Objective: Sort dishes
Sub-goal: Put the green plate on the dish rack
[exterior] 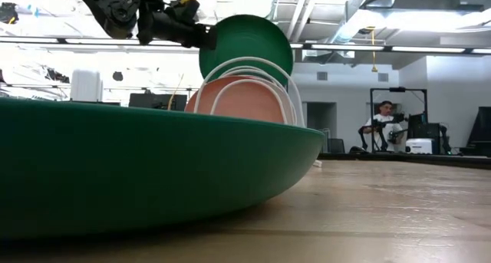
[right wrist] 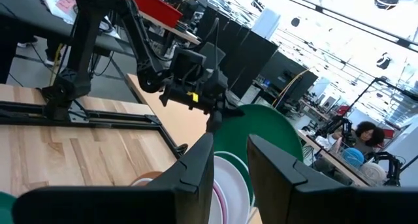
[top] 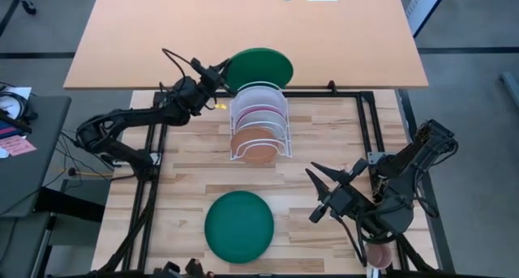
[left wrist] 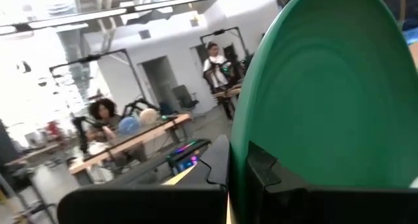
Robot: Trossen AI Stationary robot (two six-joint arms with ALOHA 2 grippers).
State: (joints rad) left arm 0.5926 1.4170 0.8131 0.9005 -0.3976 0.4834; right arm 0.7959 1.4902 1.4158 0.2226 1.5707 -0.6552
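Next, I let go of the dark green plate with my left gripper in the rack's far end (top: pixel 250 86), just behind the white plate.
A white wire rack (top: pixel 259 130) stands on the table's far middle. In it a white plate (top: pixel 258 96), a pink plate (top: pixel 258 112) and a brown plate (top: pixel 255 142) stand on edge. My left gripper (top: pixel 220 74) is shut on a dark green plate (top: pixel 261 67) above the rack's far end; the low view shows this green plate (exterior: pixel 245 44) over the rack wires (exterior: pixel 247 83). A second green plate (top: pixel 239 225) lies flat on the near table. My right gripper (top: pixel 328 193) hangs open at the near right with nothing between its fingers. My left gripper pinches the held green plate's rim (left wrist: pixel 251 132) between its two fingers, on the side toward the table's left. The fingers come nearly level from the left. The plate stands tilted on edge above the rack; whether its lower edge touches the rack cannot be told.
A larger wooden table (top: pixel 243 35) adjoins the far edge. Black frame rails (top: pixel 369 124) run along both sides. A small round pinkish thing (top: pixel 379 252) sits under the right arm. The flat green plate (exterior: pixel 153 171) fills the low view's foreground. People sit in the room beyond.
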